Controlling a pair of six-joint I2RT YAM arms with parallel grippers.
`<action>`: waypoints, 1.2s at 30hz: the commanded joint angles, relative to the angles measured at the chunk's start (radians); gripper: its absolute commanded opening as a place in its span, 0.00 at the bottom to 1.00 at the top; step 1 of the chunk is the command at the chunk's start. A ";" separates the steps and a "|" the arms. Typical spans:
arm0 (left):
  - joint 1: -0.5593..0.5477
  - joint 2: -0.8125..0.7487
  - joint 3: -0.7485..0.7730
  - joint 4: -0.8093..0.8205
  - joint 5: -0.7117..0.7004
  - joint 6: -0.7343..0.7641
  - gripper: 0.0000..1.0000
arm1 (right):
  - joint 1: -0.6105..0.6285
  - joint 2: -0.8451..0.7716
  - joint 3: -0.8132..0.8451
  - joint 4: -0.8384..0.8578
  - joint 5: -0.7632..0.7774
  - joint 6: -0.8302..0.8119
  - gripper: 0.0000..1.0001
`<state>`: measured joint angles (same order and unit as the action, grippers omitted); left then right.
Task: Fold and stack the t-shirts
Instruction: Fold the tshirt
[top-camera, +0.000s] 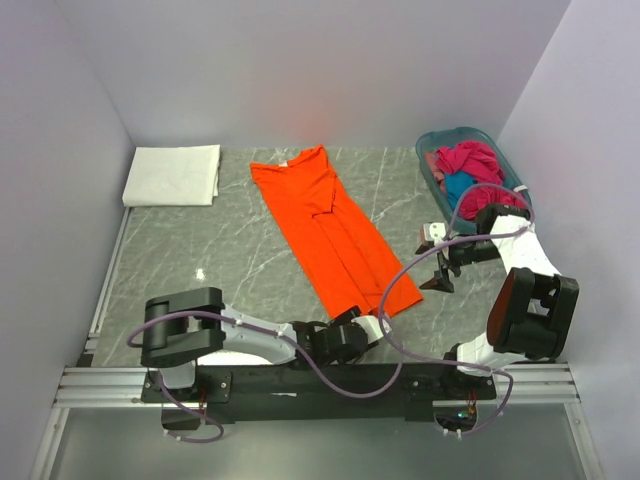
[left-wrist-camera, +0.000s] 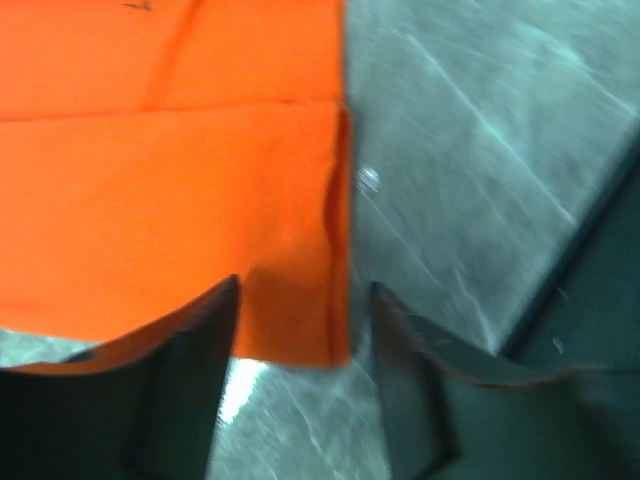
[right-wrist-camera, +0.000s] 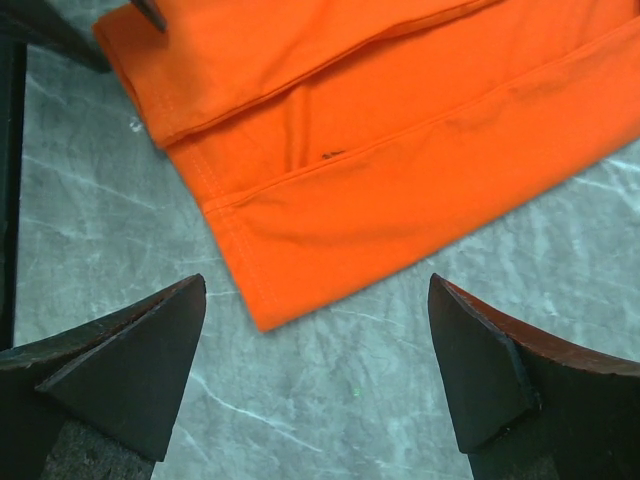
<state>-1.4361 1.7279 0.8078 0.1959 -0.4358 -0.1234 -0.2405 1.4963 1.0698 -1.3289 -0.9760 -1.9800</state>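
Observation:
The orange t-shirt's free hem corner (top-camera: 417, 299) (right-wrist-camera: 265, 318), the near one farther from my left gripper, will be grabbed by my right gripper.
The orange t-shirt (top-camera: 335, 235) lies on the grey marble table, folded lengthwise into a long strip slanting from the back centre toward the front right. My left gripper (top-camera: 378, 322) is low at the strip's near hem. In the left wrist view its jaws (left-wrist-camera: 305, 290) stand apart on either side of the hem corner (left-wrist-camera: 300, 320), with a small gap to the right finger. My right gripper (top-camera: 432, 262) is open just right of the hem. In the right wrist view (right-wrist-camera: 317, 285) the other hem corner (right-wrist-camera: 265, 310) lies ahead of the wide jaws. A folded white t-shirt (top-camera: 172, 175) rests at the back left.
A teal basket (top-camera: 432, 150) at the back right holds a magenta t-shirt (top-camera: 470, 160) and a bit of blue cloth (top-camera: 458, 187). Grey walls close in the table on three sides. The arm bases and a metal rail (top-camera: 110, 385) run along the near edge.

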 joint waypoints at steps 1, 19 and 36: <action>-0.004 0.056 0.037 -0.097 -0.138 -0.031 0.54 | -0.002 -0.031 -0.030 -0.030 0.020 -0.094 0.98; -0.035 0.021 0.013 -0.096 -0.149 -0.068 0.00 | 0.173 -0.135 -0.237 0.198 0.223 -0.114 1.00; -0.035 -0.082 -0.087 -0.036 -0.132 -0.114 0.00 | 0.458 -0.217 -0.404 0.557 0.488 0.087 0.82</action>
<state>-1.4631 1.6630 0.7162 0.1425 -0.5869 -0.2085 0.1951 1.3045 0.6872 -0.8192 -0.5262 -1.9182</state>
